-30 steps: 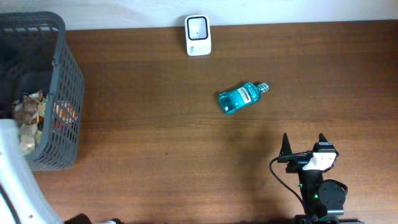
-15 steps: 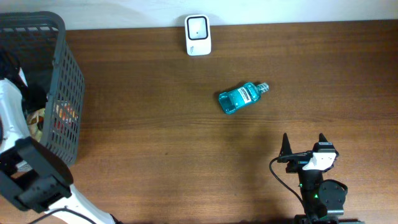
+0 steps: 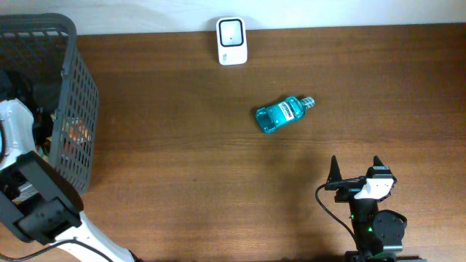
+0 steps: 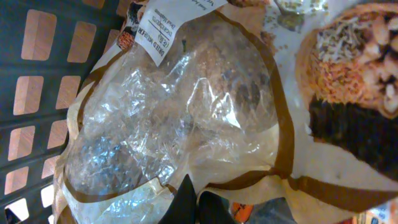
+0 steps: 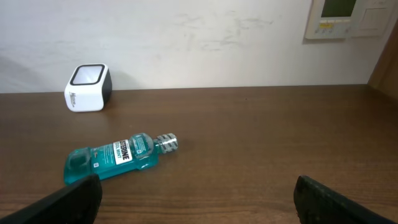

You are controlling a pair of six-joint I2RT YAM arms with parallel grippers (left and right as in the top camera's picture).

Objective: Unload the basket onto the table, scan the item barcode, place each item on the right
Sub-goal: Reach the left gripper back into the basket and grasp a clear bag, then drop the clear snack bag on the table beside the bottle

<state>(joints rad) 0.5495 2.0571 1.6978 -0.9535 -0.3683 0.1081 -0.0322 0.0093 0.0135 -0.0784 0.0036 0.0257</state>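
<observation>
The clear plastic bag will go on the table (image 3: 210, 121) between the grey basket and the mouthwash bottle, where my left gripper needs to let go of it.
My left gripper (image 4: 198, 198) is down inside the grey basket (image 3: 76, 87), its black fingertips shut together on the lower edge of a clear plastic bag (image 4: 174, 106) with brown trim and a white label. Other food packets (image 4: 348, 68) lie beside it. In the overhead view only the left arm (image 3: 22, 145) shows over the basket; the jaws are hidden. The white barcode scanner (image 3: 231, 41) stands at the table's far edge, also seen as the scanner (image 5: 87, 87) in the right wrist view. My right gripper (image 3: 356, 169) rests open near the front right, holding nothing.
A teal mouthwash bottle (image 3: 282, 113) lies on its side mid-table, and the bottle (image 5: 118, 155) is just ahead and left of my right fingers (image 5: 68, 202). The basket's mesh wall (image 4: 37, 93) is close on the left of the bag.
My left arm has swung down into the basket and its jaws, open before, have closed on the clear bag. The right arm and the bottle have not moved.
</observation>
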